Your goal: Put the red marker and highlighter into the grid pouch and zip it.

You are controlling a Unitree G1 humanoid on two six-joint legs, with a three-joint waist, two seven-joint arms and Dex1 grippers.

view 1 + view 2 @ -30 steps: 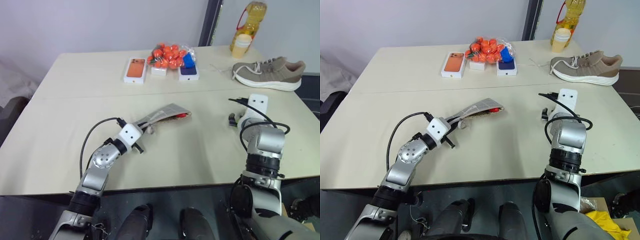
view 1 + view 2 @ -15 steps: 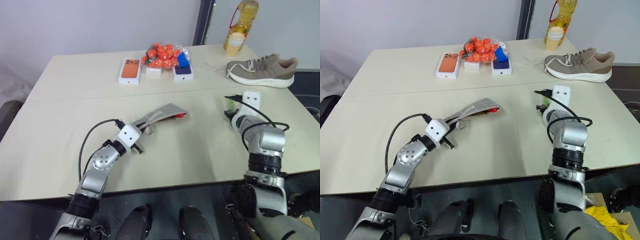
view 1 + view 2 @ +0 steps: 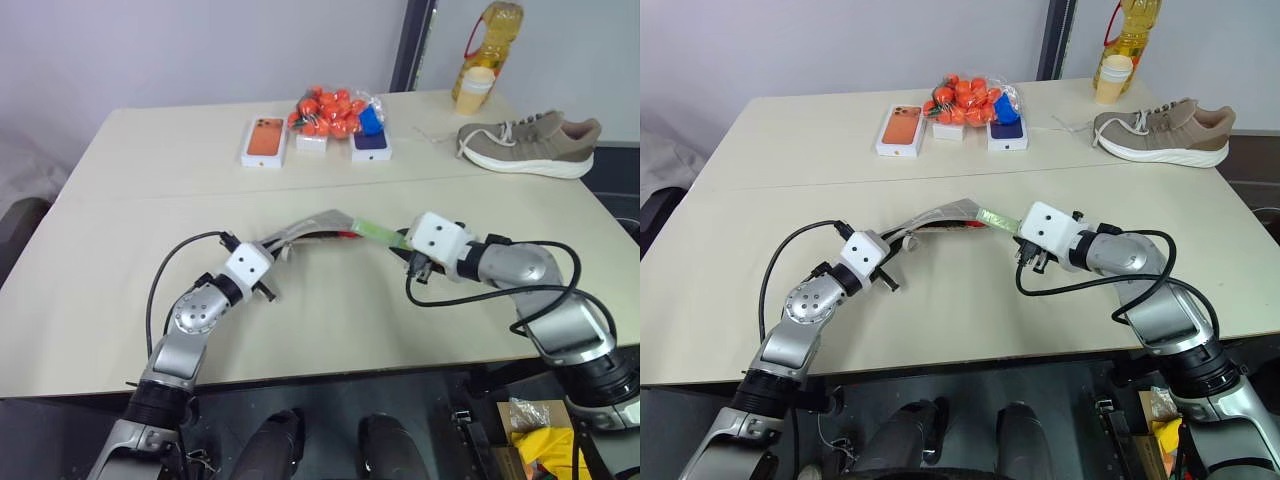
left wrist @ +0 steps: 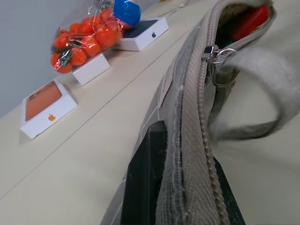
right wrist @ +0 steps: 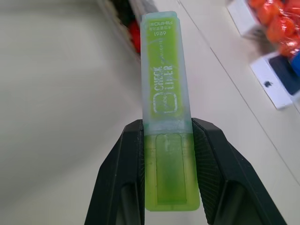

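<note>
Next, I release the highlighter from my right gripper inside the opening of the grey grid pouch (image 3: 328, 231) (image 5: 131, 26), so that it sits alongside the red marker.
The grey grid pouch (image 3: 315, 226) is lifted off the table, its near end pinched in my shut left gripper (image 3: 268, 250). Its zipper is open and the red marker (image 4: 249, 19) lies inside the mouth, its red end showing. My right gripper (image 5: 166, 138) is shut on the light-green highlighter (image 5: 164, 93), which points at the pouch's open end (image 3: 975, 212) and nearly touches it. In the head views the highlighter (image 3: 378, 233) sticks out to the left of the right gripper (image 3: 408, 244).
At the table's back stand an orange phone box (image 3: 268, 139), a bag of small orange fruit (image 3: 332, 110) over a white box, and a dark blue box (image 3: 371, 144). A beige sneaker (image 3: 530, 146) and an oil bottle (image 3: 484, 55) are at the back right.
My right arm has swung left from the table's right side to the pouch's mouth, carrying the highlighter. The left gripper keeps hold of the pouch, whose open end has shifted a little to the left.
</note>
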